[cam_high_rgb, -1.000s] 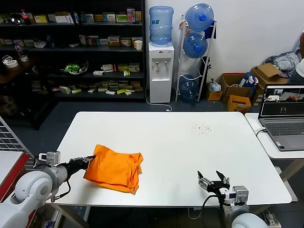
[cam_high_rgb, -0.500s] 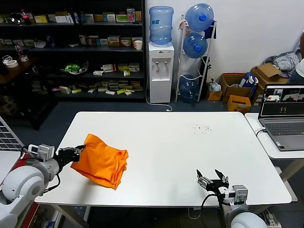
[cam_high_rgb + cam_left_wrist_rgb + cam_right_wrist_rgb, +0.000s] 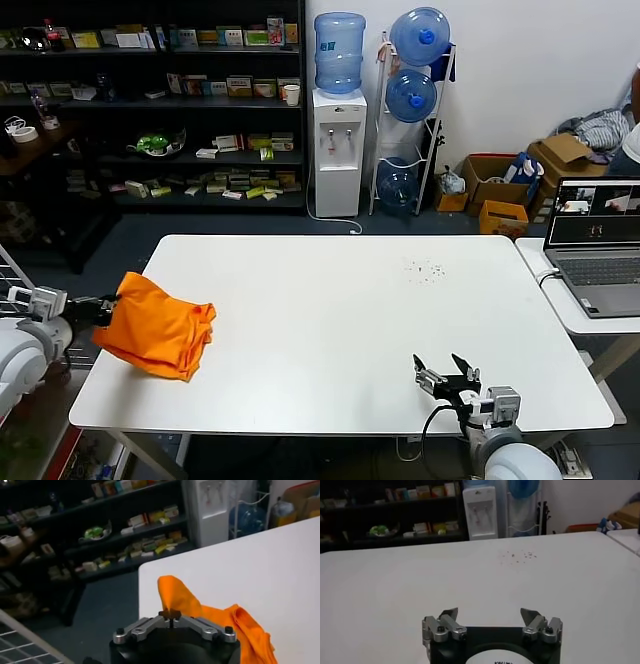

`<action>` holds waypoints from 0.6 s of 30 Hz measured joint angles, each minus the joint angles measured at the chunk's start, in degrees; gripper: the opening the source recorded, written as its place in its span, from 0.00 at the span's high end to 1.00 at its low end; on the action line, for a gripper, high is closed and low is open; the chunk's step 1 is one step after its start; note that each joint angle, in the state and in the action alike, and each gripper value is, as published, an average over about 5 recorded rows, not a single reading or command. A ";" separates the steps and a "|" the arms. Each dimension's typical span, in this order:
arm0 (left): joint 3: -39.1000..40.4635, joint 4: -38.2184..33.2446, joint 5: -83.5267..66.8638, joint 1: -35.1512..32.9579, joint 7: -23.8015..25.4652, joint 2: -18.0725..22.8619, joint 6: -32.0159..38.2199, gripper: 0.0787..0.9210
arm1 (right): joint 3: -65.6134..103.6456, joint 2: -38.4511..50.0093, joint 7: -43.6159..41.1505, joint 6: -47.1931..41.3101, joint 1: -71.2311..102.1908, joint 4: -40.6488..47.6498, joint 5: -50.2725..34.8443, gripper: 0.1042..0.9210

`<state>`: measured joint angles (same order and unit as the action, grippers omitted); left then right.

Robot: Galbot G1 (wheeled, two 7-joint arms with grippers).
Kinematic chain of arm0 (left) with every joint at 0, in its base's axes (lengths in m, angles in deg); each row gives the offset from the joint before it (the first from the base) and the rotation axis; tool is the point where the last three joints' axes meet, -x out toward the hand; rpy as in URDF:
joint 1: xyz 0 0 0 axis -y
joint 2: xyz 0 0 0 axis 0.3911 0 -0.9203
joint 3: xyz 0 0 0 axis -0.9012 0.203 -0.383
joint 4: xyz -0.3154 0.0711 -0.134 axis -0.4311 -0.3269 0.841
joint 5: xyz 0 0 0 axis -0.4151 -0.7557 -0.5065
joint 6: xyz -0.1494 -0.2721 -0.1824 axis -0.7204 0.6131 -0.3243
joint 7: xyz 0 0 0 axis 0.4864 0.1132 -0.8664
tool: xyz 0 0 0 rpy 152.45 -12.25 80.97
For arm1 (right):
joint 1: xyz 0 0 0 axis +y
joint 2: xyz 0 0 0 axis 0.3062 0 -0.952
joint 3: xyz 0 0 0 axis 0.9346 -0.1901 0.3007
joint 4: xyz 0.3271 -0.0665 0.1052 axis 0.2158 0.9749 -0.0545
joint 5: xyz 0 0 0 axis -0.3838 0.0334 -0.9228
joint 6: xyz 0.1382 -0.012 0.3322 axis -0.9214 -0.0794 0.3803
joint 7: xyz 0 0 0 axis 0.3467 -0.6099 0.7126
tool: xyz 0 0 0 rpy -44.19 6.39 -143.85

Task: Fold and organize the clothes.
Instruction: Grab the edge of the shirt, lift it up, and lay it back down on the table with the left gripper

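Observation:
The robot's left gripper needs to release the orange T-shirt on the bare white tabletop (image 3: pixel 321 344), near the middle of the front edge.
The clothes, a folded bright orange T-shirt (image 3: pixel 160 328), lie at the table's left edge, partly overhanging it. My left gripper (image 3: pixel 108 306) is shut on the shirt's left edge, just off the table's side. The left wrist view shows the orange T-shirt (image 3: pixel 220 622) trailing away over the white top from my left gripper (image 3: pixel 170 614), whose jaws pinch a raised fold. My right gripper (image 3: pixel 443 372) stands open over the table's front right part, holding nothing. In its wrist view my right gripper (image 3: pixel 490 613) faces bare tabletop.
The white table (image 3: pixel 350 300) has small dark specks (image 3: pixel 428 268) at its far right. A laptop (image 3: pixel 597 245) sits on a side table to the right. A wire rack (image 3: pixel 15 290) stands left of the table. Shelves (image 3: pixel 150 100) and a water dispenser (image 3: pixel 338 150) stand behind.
My left gripper has pulled the orange shirt leftward across the table, from well on the top to its left edge. The right arm has stayed almost still.

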<state>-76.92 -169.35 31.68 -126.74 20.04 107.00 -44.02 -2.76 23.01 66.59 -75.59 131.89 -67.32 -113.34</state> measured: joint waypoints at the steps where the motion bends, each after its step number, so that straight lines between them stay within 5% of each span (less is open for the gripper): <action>1: -0.31 0.35 0.01 -0.12 0.07 -0.15 -0.03 0.98 | -0.01 0.06 -0.03 0.03 -0.01 -0.03 0.03 0.12; 10: -0.88 -1.33 -4.41 -0.78 -2.70 0.45 -0.56 0.98 | 0.36 -0.27 -0.28 0.49 0.16 -0.40 0.88 0.12; 18: 7.30 -12.15 -20.80 3.78 -15.50 8.03 -0.22 0.98 | 1.11 -1.11 0.44 -0.01 0.35 -0.08 1.60 0.12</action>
<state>-69.62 -181.50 10.88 -122.96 4.54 115.03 -44.25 -1.65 21.90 67.03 -75.60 132.24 -67.40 -111.74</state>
